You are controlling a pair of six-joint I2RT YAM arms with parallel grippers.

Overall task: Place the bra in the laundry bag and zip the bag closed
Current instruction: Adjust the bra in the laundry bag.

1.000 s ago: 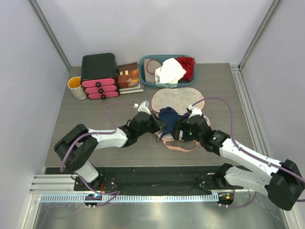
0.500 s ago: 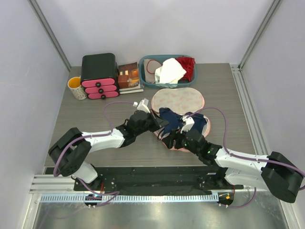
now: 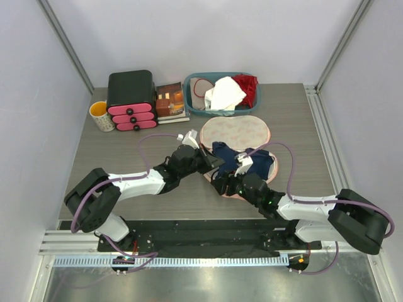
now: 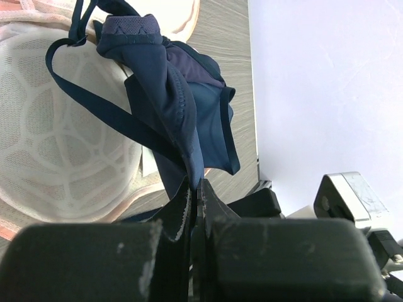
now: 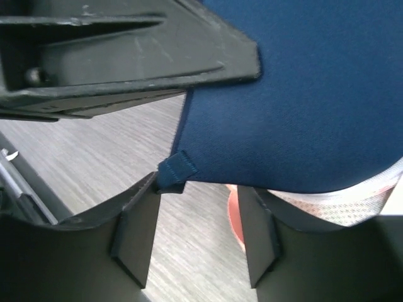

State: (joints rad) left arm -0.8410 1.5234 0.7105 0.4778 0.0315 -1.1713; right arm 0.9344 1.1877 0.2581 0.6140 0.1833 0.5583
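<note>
The bra's corner hangs past the pink trim of the laundry bag, so the robot's right gripper will grasp the bra's hem (image 5: 217,184) next to that corner and pull it over the bag.
The navy bra (image 3: 232,157) lies bunched over the near half of the open floral laundry bag (image 3: 236,131), whose far half lies flat. My left gripper (image 3: 212,165) is shut on the bra's (image 4: 179,107) lower edge at the fingertips (image 4: 194,186), with the bag's white mesh lining (image 4: 63,145) behind. My right gripper (image 3: 224,184) sits low at the bra's near-left corner. Its jaws are open (image 5: 198,236) just under the bra's (image 5: 302,94) hem. A small tab touches its left finger (image 5: 135,233). The bag's pink trim (image 5: 234,217) shows between the fingers.
At the back stand a teal basket (image 3: 194,94) holding a white cloth (image 3: 224,94) and a red garment (image 3: 247,88), a book (image 3: 170,100), a black box with pink drawers (image 3: 131,100) and a yellow mug (image 3: 101,116). The left gripper's finger (image 5: 126,50) is close above my right jaws.
My right arm has swung left and down toward the near edge, and its gripper now sits at the bra's near-left corner with narrower jaws. The left gripper has kept its hold.
</note>
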